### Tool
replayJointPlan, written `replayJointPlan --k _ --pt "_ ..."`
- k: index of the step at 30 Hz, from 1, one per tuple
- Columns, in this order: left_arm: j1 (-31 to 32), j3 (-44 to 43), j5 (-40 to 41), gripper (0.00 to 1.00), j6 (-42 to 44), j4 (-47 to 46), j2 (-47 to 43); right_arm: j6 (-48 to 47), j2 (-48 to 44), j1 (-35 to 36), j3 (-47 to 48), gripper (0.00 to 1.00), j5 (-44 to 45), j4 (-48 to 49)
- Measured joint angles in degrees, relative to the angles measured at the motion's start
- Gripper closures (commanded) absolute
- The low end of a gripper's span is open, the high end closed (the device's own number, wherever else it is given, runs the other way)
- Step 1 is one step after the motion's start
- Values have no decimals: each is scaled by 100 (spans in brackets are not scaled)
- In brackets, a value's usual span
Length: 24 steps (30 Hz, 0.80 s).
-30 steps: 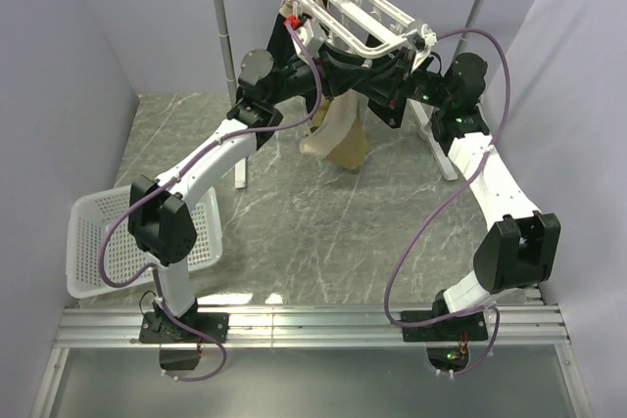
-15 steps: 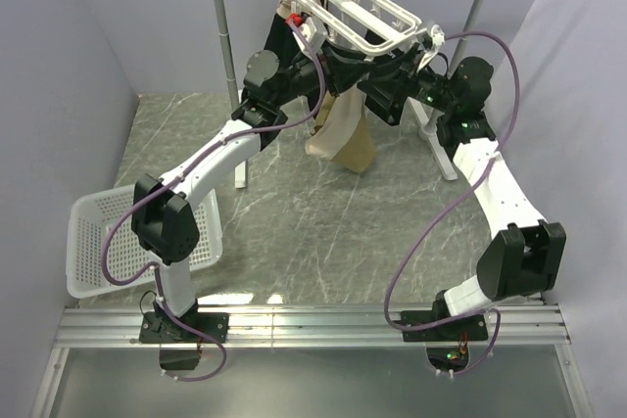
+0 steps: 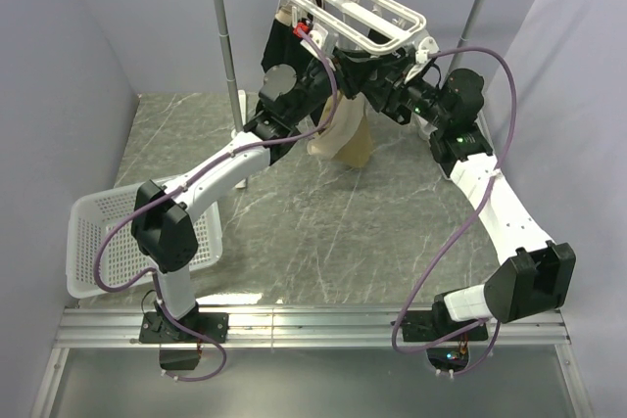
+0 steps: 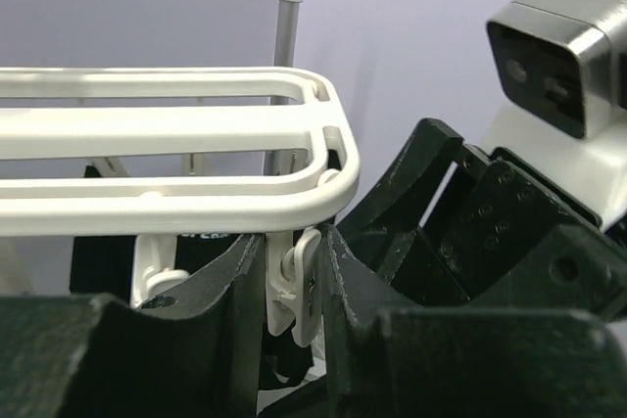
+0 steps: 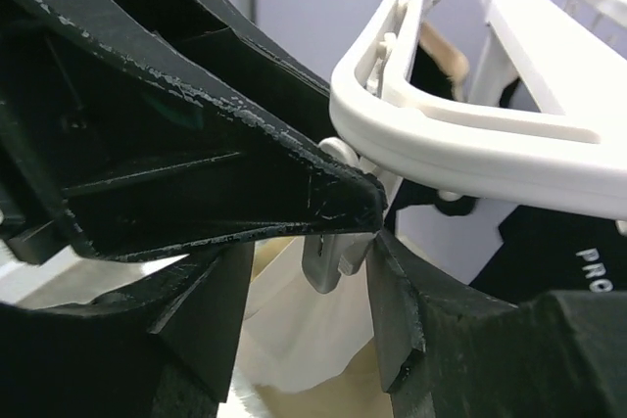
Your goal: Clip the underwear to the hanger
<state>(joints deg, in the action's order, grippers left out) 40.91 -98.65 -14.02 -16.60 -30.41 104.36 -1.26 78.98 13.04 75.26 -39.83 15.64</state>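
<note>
The white clip is twisted in the left gripper's fingertips, so the right gripper will hold the clip square while the left gripper takes hold of both handles [image 4: 308,276] again.
The white hanger [image 3: 353,5] hangs from the pole by its hook; it also fills the left wrist view [image 4: 176,134] and the right wrist view [image 5: 470,134]. My left gripper [image 3: 331,64] sits under its near edge, its jaws [image 4: 290,276] pressed on either side of a dangling white clip [image 4: 296,291]. My right gripper [image 3: 370,77] faces it from the right, its jaws [image 5: 312,325] apart below the same clip [image 5: 331,259]. The tan underwear [image 3: 343,139] hangs below both grippers and shows behind my right fingers [image 5: 294,364]. Its top edge is hidden.
The grey-white pole rack [image 3: 223,36] stands at the back. Black garments [image 3: 279,41] hang on the hanger's far side, one with white lettering [image 5: 573,252]. A white basket [image 3: 98,242] sits at the left by the left arm. Purple walls close both sides.
Both grippers have stayed under the hanger's near edge. The left arm swung right, and the hanger has levelled. The underwear has barely shifted.
</note>
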Motion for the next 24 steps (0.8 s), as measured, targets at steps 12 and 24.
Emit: replayJointPlan --k 12,24 --pt "94 0 431 87 83 260 -9 -629 -42 111 -68 85 791 -116" --pt "-177 -7 74 42 -299 564 -155 -240 -22 -149 17 100 122 -192"
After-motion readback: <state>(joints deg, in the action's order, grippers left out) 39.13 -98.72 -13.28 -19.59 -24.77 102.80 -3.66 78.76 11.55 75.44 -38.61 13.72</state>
